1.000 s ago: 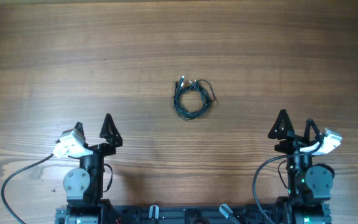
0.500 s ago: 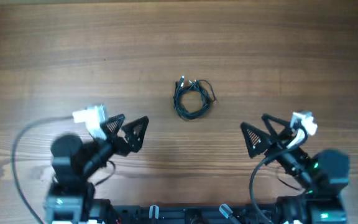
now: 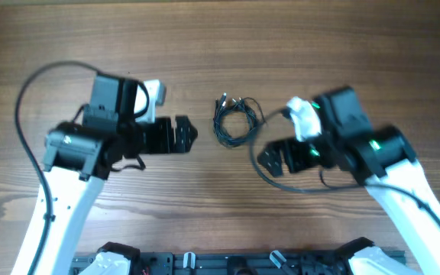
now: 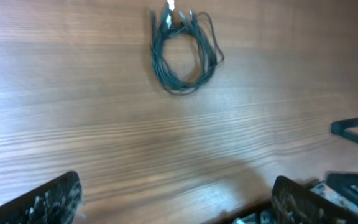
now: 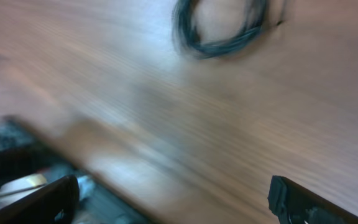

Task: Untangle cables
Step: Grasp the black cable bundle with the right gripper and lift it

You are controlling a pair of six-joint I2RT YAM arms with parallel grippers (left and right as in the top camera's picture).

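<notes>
I should next move my right gripper to the thin loose loop [image 3: 259, 127] [image 5: 281, 20] next to the coil of cables and close it on the side of the loop nearest that gripper.
The cables [image 3: 236, 121] lie as one small coil of thin dark green wires with silvery plug ends at its top, in the middle of the wooden table. The coil also shows near the top of the left wrist view [image 4: 184, 53] and, blurred, at the top of the right wrist view [image 5: 219, 28]. My left gripper [image 3: 183, 134] is open and empty, just left of the coil. My right gripper [image 3: 272, 160] is open and empty, to the coil's lower right. Neither gripper touches the cables.
The wooden table [image 3: 220, 38] fills the view. Thick black robot cables [image 3: 29, 84] [image 3: 296, 188] loop from the left arm and under the right arm. The arms' base rail [image 3: 228, 263] runs along the front edge.
Both arms have swung up from their rest positions near the front edge and moved inward toward the coil. The cables have not moved.
</notes>
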